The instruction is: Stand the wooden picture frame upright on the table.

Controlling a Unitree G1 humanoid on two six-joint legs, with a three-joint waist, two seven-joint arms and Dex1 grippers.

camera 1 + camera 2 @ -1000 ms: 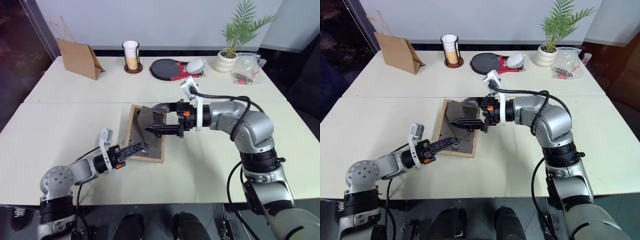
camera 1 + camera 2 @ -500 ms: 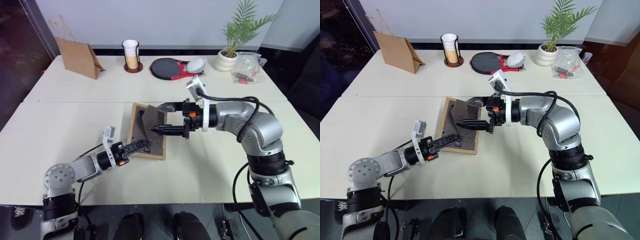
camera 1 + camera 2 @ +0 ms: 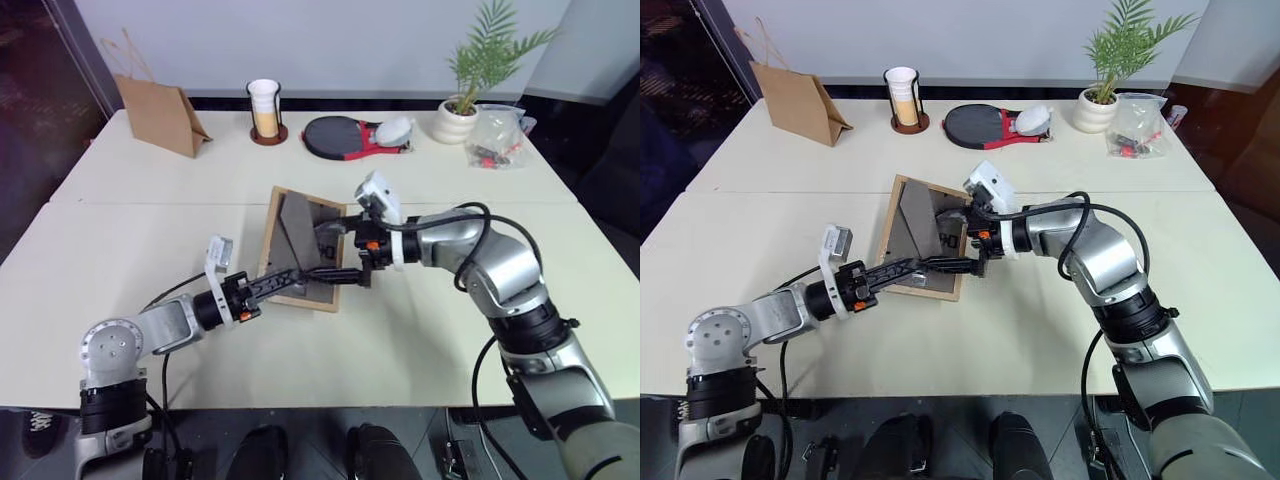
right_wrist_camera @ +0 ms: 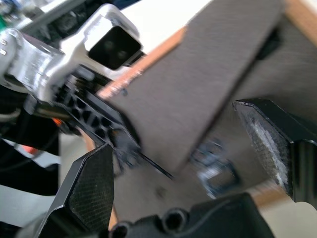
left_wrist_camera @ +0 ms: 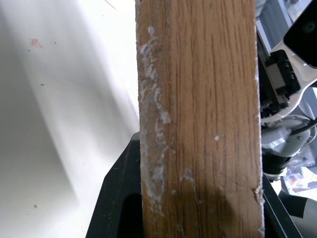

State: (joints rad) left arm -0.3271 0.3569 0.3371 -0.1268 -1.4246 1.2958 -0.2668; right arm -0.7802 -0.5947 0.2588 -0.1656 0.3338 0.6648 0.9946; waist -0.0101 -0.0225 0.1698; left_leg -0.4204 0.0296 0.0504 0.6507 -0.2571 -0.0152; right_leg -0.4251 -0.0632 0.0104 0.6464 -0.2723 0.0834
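I will back my left gripper off and grip the frame's near corner [image 3: 890, 287], because that gripper's finger reaches over the back panel to the stand's near end.
The wooden picture frame [image 3: 297, 238] is tipped up off the table [image 3: 120, 250] at mid-table, its dark back panel and folded-out stand facing me. My left gripper [image 3: 283, 277] is shut on the frame's near lower edge; in the left wrist view the light-wood rim [image 5: 198, 114] sits between the black fingers [image 5: 116, 198]. My right gripper [image 3: 326, 252] is open at the frame's back, one finger above the stand's foot and one below. In the right wrist view its fingers [image 4: 91, 186] straddle the stand [image 4: 198, 94] without touching it. The picture side is hidden.
Along the far side stand a brown paper bag [image 3: 155, 115], a cup in a wire holder [image 3: 263, 112], a black and red paddle [image 3: 340, 137], a potted plant [image 3: 468, 100] and a clear plastic bag [image 3: 497, 140]. A seam [image 3: 150, 204] crosses the table behind the frame.
The frame has come up a little higher, lifted at its near edge by my left gripper. My right gripper has rolled and dropped lower against the frame's back.
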